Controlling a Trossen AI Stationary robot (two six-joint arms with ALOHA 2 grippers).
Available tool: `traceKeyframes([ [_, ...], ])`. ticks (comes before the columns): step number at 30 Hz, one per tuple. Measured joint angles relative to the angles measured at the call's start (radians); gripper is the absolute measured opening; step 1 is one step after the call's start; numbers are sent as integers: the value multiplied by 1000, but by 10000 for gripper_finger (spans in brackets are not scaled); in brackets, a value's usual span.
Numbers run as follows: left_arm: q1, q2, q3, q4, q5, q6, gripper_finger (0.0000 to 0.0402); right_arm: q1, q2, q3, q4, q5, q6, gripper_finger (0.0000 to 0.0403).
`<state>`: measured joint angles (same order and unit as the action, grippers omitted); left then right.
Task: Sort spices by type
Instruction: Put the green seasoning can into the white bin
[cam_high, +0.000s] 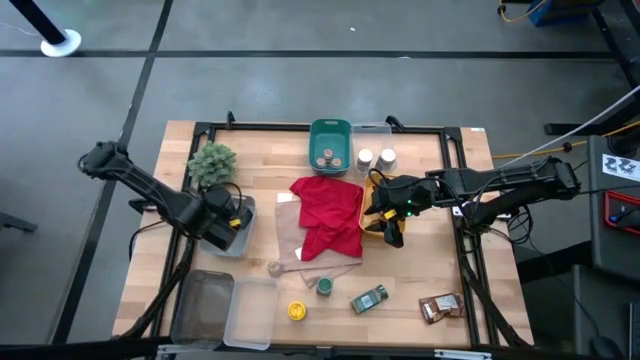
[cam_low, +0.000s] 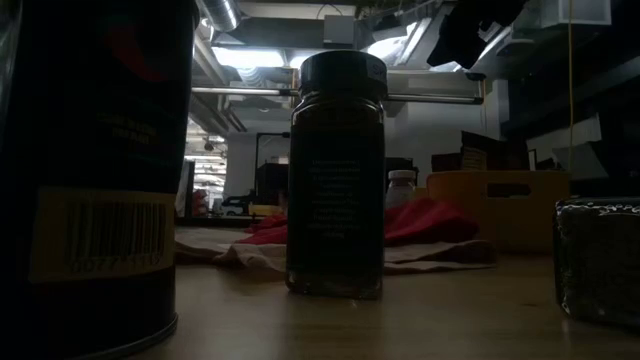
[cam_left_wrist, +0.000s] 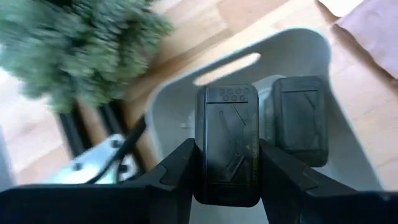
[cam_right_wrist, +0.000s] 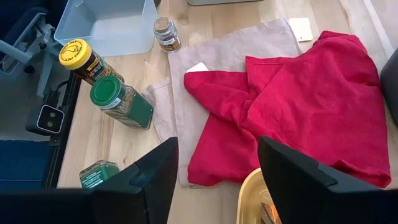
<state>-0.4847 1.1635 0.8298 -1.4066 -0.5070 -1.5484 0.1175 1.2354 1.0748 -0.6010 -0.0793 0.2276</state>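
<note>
The dark grey tin, now held above the grey bin, will be let go by my left gripper on the bottom of the grey bin, beside the second grey tin (cam_high: 232, 229) (cam_left_wrist: 247, 182).
A dark grey tin (cam_left_wrist: 227, 124) sits between the fingers of my left gripper (cam_left_wrist: 227, 163), which is shut on it above a grey bin (cam_left_wrist: 348, 155) at the table's left (cam_high: 243, 230). A second grey tin (cam_left_wrist: 300, 121) lies in that bin. My right gripper (cam_right_wrist: 217, 149) hovers open over the red cloth's right edge (cam_high: 330, 215) and a yellow bin (cam_high: 372, 225), with nothing between its fingers. Loose on the near table are a yellow-lidded jar (cam_high: 297, 311), a green-lidded jar (cam_high: 324, 287), a green jar on its side (cam_high: 368, 299), a tan-lidded jar (cam_high: 275, 267) and brown packets (cam_high: 440, 307). My left gripper pinches the tin's two long sides (cam_left_wrist: 202, 163) between its two fingers, toward the tin's near end. The fingers slant down from above and lie along the tin. The tin's flat face is up. Whether it touches the bin's floor I cannot tell.
A bushy green plant (cam_high: 212, 163) stands just beyond the grey bin. A teal bin (cam_high: 330, 130) with jars and two white-lidded jars (cam_high: 376, 158) stand at the far edge. Two clear bins (cam_high: 225, 308) sit at the near left corner.
</note>
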Motion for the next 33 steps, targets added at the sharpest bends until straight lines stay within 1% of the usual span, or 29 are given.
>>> traceKeyframes([
  [5, 0, 1, -73, 92, 16, -45, 129, 0, 0, 0, 0, 0, 0, 221],
  [9, 0, 1, -105, 106, 43, -66, 129, 0, 0, 0, 0, 0, 0, 221],
  [14, 0, 1, -103, 123, 48, -50, 130, 0, 0, 0, 0, 0, 0, 221],
  [19, 0, 1, -103, 155, 90, -19, 130, 0, 0, 0, 0, 0, 0, 221],
  [28, 0, 1, -103, 163, 106, -20, 130, 0, 0, 0, 0, 0, 0, 221],
  [33, 0, 1, -103, 163, 138, 4, 130, 0, 0, 0, 0, 0, 0, 221],
])
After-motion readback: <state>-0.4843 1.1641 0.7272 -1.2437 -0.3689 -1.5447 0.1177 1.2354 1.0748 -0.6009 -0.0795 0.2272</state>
